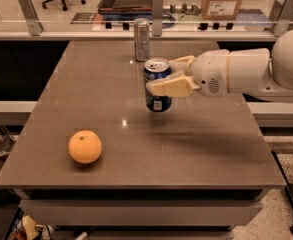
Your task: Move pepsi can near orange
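Next, my gripper lets go of the pepsi can, upright on the bare table (139, 144) just beside the orange, toward my white arm.
The pepsi can (157, 99), dark blue with a silver top, hangs upright a little above the brown table (211, 149), right of the middle. My gripper (167, 77) reaches in from the right and is shut on the can's upper half, with one cream finger (168, 87) across its front. The orange (85, 146) lies on the table at the front left, well apart from the can.
A taller slim silver-grey can (142, 39) stands near the table's far edge, just behind the held can. My white arm (246, 71) spans the right side. A glass rail (136, 14) runs behind the table.
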{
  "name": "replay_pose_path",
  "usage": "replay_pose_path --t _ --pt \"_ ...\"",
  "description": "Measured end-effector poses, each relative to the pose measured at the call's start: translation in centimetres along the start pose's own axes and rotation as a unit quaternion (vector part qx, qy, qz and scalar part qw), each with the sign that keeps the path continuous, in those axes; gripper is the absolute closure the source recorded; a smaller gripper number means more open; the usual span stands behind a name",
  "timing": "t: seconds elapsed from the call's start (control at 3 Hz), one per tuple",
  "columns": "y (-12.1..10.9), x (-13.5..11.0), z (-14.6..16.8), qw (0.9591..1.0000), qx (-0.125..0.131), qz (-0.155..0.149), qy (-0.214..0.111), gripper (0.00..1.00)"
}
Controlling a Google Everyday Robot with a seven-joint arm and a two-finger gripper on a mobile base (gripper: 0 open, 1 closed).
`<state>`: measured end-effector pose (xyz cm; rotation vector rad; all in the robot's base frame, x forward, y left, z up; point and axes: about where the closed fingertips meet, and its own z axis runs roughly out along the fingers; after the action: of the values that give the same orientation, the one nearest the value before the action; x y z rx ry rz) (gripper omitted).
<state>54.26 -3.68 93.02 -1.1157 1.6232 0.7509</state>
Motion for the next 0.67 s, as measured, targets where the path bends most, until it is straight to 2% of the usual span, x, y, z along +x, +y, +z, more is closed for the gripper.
replay_pose_path --t 0.33,0.67 --pt "2.3 0.3 -0.2 1.0 0.003 -0.008 0.001 1.0" --pt "4.1 1.2 -0.2 0.9998 -0.002 -0.013 -0.015 1.0"
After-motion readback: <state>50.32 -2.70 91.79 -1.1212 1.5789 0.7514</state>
